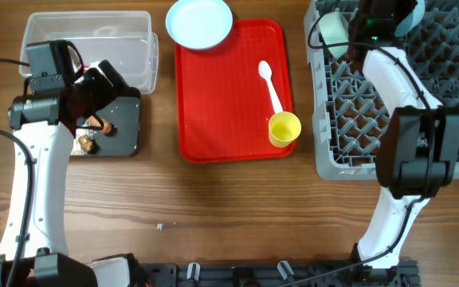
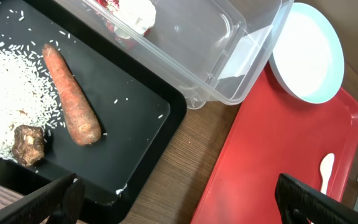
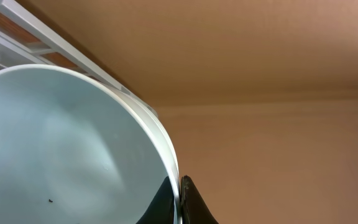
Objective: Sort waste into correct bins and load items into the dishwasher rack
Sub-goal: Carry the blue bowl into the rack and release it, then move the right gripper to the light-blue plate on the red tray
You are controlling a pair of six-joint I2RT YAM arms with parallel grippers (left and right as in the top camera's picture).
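I should release the pale bowl from my right gripper in the grey rack's far end (image 1: pixel 394 21), beside the other pale bowl.
My left gripper (image 2: pixel 185 202) is open and empty, hovering over the near corner of the black tray (image 2: pixel 135 118). On the tray lie the orange carrot piece (image 2: pixel 70 93), the brown food lump (image 2: pixel 28 144) and white rice crumbs (image 2: pixel 11 87). The red-and-white wrapper (image 2: pixel 129 12) lies in the clear tub (image 2: pixel 229 62). My right gripper (image 3: pixel 180 199) is shut on the rim of a pale bowl (image 3: pixel 55 143), held over the far edge of the grey dishwasher rack (image 1: pixel 349 119). Another pale bowl (image 1: pixel 333 28) sits in the rack. The pale-blue plate (image 1: pixel 200 21), white spoon (image 1: pixel 270 84) and yellow cup (image 1: pixel 284 128) are on the red serving tray (image 1: pixel 221 104).
The clear tub (image 1: pixel 94 36) stands behind the black tray (image 1: pixel 126 119) at the left. The red tray lies between them and the rack. A small white crumb (image 1: pixel 160 226) lies on the wooden table in front.
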